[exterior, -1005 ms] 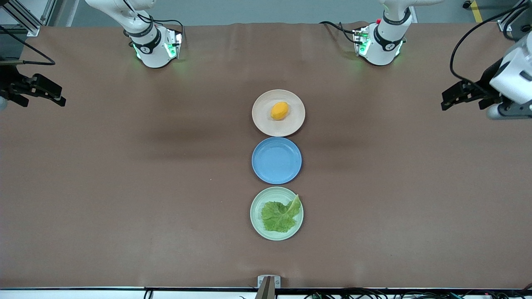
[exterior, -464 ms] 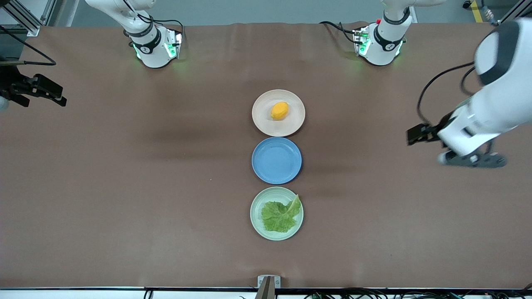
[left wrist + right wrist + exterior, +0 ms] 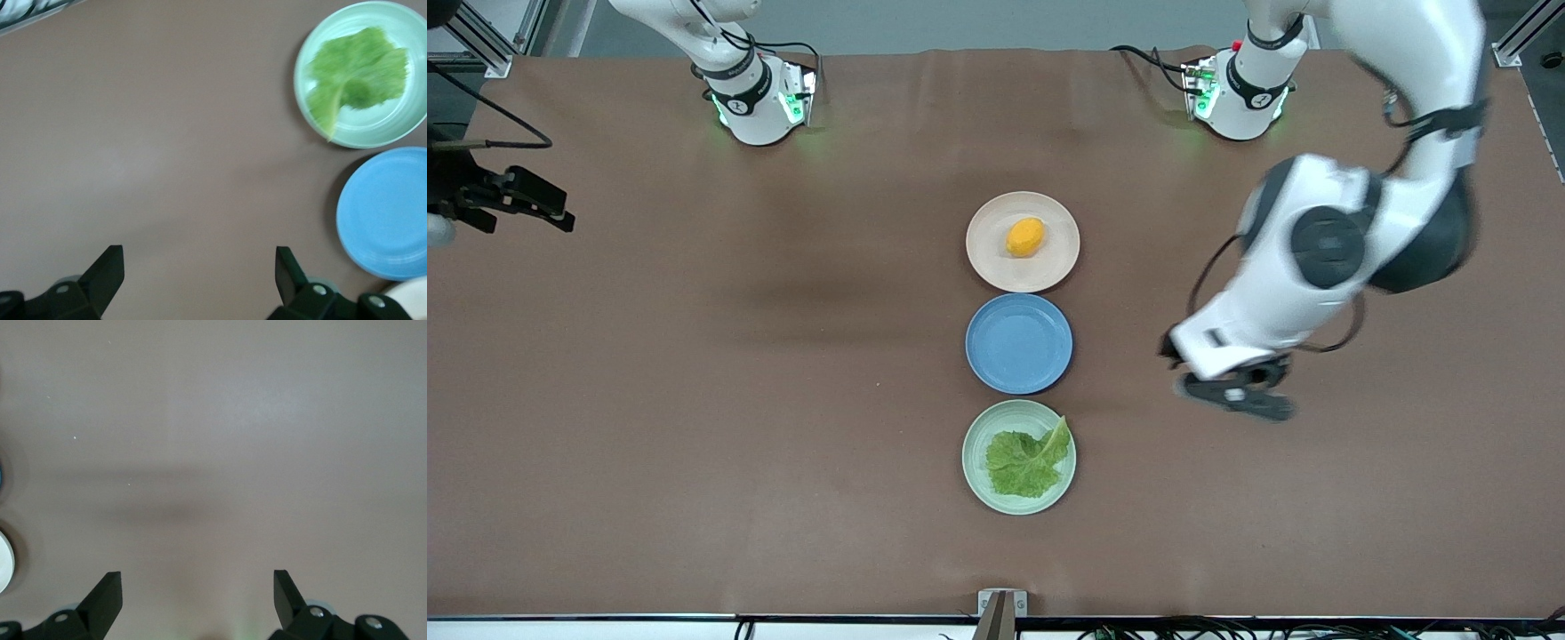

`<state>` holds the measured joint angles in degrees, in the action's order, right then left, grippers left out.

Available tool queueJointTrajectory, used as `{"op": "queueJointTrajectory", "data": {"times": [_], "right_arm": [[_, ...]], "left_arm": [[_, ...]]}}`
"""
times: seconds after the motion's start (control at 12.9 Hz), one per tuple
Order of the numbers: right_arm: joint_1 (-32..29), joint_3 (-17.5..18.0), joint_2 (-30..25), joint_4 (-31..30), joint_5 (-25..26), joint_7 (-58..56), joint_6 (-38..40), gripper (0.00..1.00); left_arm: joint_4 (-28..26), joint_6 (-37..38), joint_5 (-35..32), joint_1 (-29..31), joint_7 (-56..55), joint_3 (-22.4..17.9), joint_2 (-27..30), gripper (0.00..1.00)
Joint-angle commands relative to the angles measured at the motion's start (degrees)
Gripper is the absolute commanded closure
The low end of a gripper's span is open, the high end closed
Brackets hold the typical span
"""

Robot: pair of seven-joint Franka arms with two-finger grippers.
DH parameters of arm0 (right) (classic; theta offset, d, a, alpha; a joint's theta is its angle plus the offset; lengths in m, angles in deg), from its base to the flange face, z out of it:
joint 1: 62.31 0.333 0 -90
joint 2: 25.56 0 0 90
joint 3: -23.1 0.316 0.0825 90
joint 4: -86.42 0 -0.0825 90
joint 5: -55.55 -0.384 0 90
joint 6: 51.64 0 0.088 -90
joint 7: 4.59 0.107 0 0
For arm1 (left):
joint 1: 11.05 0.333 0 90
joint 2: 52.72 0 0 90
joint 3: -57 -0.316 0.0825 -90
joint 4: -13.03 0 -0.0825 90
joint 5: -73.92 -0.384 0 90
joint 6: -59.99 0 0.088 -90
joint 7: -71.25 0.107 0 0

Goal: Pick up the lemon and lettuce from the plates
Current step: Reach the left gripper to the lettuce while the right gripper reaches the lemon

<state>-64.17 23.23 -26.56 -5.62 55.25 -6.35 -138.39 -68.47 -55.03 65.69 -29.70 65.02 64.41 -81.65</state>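
I need to next move my left gripper to the lettuce's narrow stem end (image 3: 1059,432) (image 3: 332,123), by the mint green plate's rim beside the blue plate, and close it there.
The lemon (image 3: 1025,236) lies on the beige-pink plate (image 3: 987,262), the plate farthest from the front camera. The lettuce (image 3: 1027,462) lies on the mint green plate (image 3: 974,471), the nearest one. In the left wrist view the lettuce (image 3: 357,73) shows on that plate (image 3: 303,100). My left gripper (image 3: 1174,356) hangs over bare table toward the left arm's end, beside the blue and green plates. It is open and empty in its wrist view (image 3: 200,267). My right gripper (image 3: 551,209) waits at the right arm's end, open and empty over bare table (image 3: 198,590).
An empty blue plate (image 3: 1019,343) lies between the two task plates and shows in the left wrist view (image 3: 387,213). Both arm bases stand at the table's edge farthest from the front camera. Brown tabletop spreads on both sides of the row of plates.
The left arm has swung in from the table's end toward the row of plates, its gripper now near the blue and green plates. The right gripper has hardly moved.
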Motion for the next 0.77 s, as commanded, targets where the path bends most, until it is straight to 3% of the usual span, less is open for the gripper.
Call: {"op": "queueJointTrajectory", "data": {"times": [0.0,0.23,0.46,0.7], "right_arm": [[-1.21,0.58,6.17,1.51,-0.59,-0.96,-0.79,0.0],[0.45,0.93,8.39,1.34,-0.93,0.51,-0.54,0.0],[5.35,1.02,6.99,-0.33,-6.29,15.95,-1.05,0.0],[15.1,1.11,6.55,-2.0,-7.7,33.16,-3.85,0.0]], "left_arm": [[2.31,-7.81,-1.88,-0.94,1.31,-0.29,-5.33,0.01],[2.31,-20.9,-1.62,-2.61,1.49,-0.03,-10.69,0.06],[2.4,-37.17,-0.83,-2.7,0.88,1.63,-17.9,0.13],[2.4,-42.12,2.67,-4.45,0.08,1.82,-20.81,0.18]]}}
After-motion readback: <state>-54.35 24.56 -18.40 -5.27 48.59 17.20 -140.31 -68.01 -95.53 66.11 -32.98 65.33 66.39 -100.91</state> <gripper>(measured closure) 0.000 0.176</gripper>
